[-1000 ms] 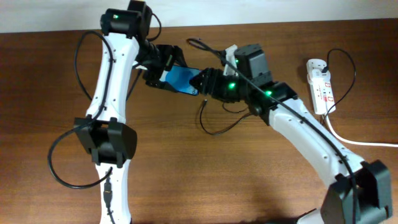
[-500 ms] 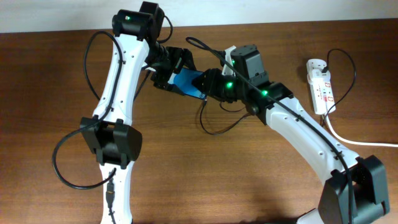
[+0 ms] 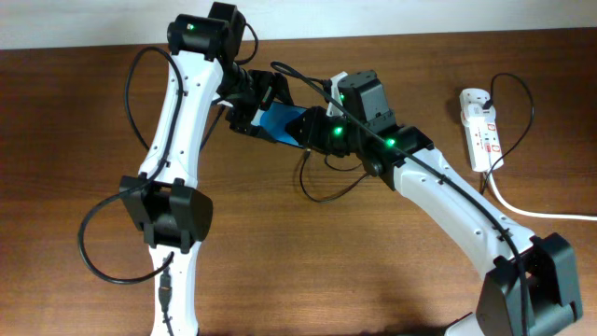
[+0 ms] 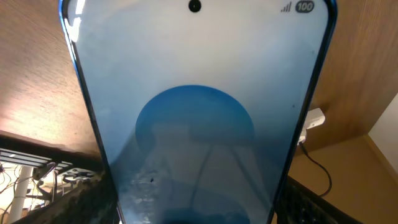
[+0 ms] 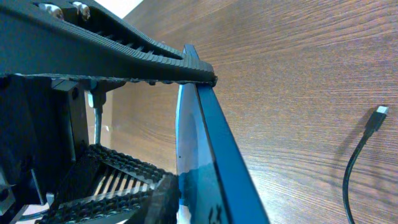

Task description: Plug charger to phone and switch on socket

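Observation:
The phone's bottom end has both long edges clamped in my left gripper, so that gripper should open and take one long edge (image 4: pixel 92 112) while my right gripper holds the phone.
The phone (image 3: pixel 280 121), blue-screened, is held above the table between both grippers. My left gripper (image 3: pixel 250 103) is shut on its upper-left end; the screen fills the left wrist view (image 4: pixel 199 124), with the fingers (image 4: pixel 196 208) on both long edges. My right gripper (image 3: pixel 312 131) is at the lower-right end. In the right wrist view the phone (image 5: pixel 214 155) shows edge-on between the jaws (image 5: pixel 193 130), touching both fingers. The charger cable (image 3: pixel 326 194) loops on the table below, and its connector tip (image 5: pixel 378 115) lies free on the wood. The socket (image 3: pixel 480 126) lies at the far right.
The socket's thick white cord (image 3: pixel 532 213) runs off the right edge. A thin black cable (image 3: pixel 513 93) arcs over the socket. The robots' own black cables hang beside the left arm (image 3: pixel 93 233). The table is brown wood.
The left arm has swung right and carried the phone a little to the right. The right gripper has shifted slightly left and stays at the phone's lower end.

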Controlling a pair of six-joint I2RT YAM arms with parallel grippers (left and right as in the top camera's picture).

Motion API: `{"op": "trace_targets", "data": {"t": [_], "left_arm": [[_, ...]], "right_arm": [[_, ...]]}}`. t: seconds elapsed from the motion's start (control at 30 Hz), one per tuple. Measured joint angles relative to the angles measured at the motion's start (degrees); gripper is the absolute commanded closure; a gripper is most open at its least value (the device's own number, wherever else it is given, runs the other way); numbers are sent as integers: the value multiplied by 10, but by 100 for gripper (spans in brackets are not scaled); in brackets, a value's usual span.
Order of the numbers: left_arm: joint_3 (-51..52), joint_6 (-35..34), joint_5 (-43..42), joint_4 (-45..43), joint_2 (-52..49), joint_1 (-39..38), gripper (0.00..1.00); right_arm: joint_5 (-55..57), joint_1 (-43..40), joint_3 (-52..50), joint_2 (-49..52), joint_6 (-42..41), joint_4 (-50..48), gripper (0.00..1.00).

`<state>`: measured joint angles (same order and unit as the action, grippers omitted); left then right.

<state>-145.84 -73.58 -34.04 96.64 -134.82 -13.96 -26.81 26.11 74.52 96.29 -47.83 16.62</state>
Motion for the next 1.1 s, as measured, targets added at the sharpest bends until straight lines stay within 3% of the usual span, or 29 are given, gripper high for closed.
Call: {"op": "trace_targets", "data": {"t": [0.07,0.13,0.27,0.4,0.67,0.77,0.97,1.07,1.1], "left_arm": [[0,0,0,0,0,0,88],[0,0,0,-2,0,0,80],[-1,-2,1,-2,0,1,36],[-3,-7,-4,0,0,1,0],[-3,24,-31,0,0,0,0],[-3,50,-42,-16,0,0,11],[-3,218,-129,-116,0,0,12],[-3,349,-214,-189,0,0,11],[-3,382,-238,-204,0,0,1]], "right_arm": [[0,0,0,0,-3,0,91],[0,0,1,0,-12,-3,96],[2,2,1,2,-8,3,96],[3,2,0,5,-2,6,96],[4,-47,0,5,12,57,96],[5,-95,0,-5,44,102,96],[-29,-221,0,-130,80,134,96],[-71,-290,0,-186,65,134,96],[-79,-301,0,-193,53,133,96]]}}
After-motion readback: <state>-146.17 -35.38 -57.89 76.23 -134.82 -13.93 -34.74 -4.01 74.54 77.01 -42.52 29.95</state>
